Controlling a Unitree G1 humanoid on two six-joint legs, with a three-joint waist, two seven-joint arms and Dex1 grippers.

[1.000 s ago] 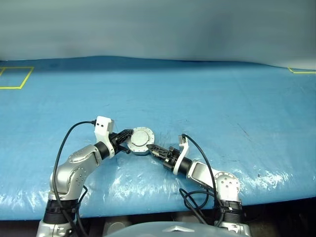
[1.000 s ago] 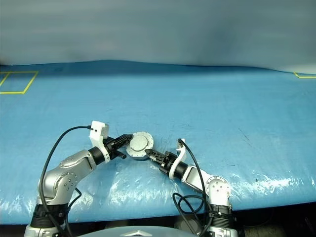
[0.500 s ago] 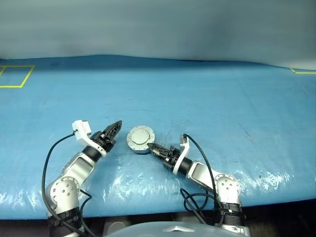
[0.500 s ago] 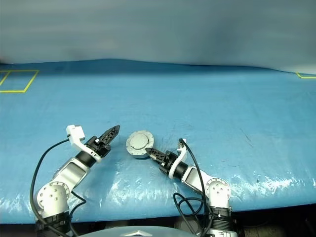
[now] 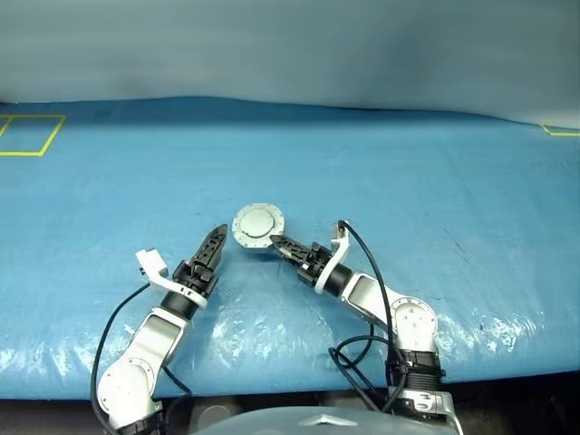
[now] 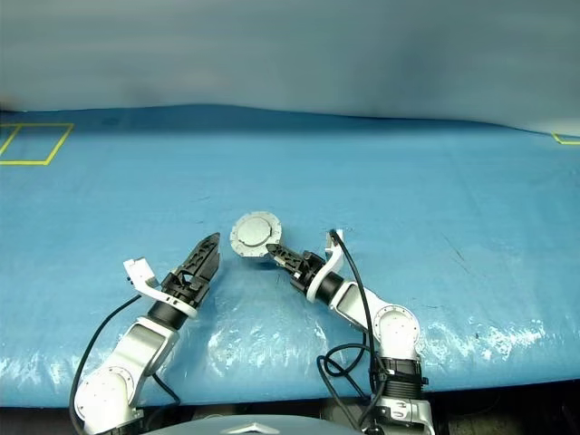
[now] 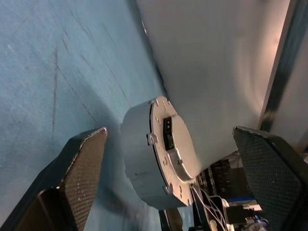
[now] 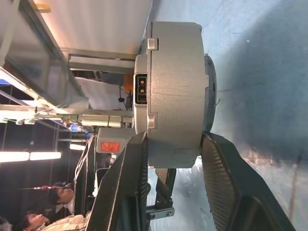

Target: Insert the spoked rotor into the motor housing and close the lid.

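The lid's rim has a dark gap under it on the side facing the left gripper, so the robot's left gripper will pinch the lid against the housing's base [image 7: 126, 150] there.
The motor housing [image 5: 255, 246] is a short silver cup, and the lid [image 5: 258, 223] sits on it smooth face up. My right gripper [image 5: 275, 242] is shut on the housing; the right wrist view shows one finger [image 8: 127, 192] on the lid side and the other [image 8: 226, 187] under the base of the housing [image 8: 175, 96]. My left gripper [image 5: 214, 246] stands open to the left of the housing, apart from it. In the left wrist view its fingers [image 7: 82, 168] are spread wide on either side of the housing [image 7: 149, 159] without touching it. The spoked rotor is out of view.
A blue cloth [image 5: 408, 172] covers the table, crinkled and shiny near the front edge. Yellow tape marks lie at the far left [image 5: 32, 136] and far right [image 5: 557, 131]. People and shelving show in the background of the right wrist view.
My left gripper has let go of the housing, opened, rolled and drawn back to the left. My right gripper has moved the housing up and farther away.
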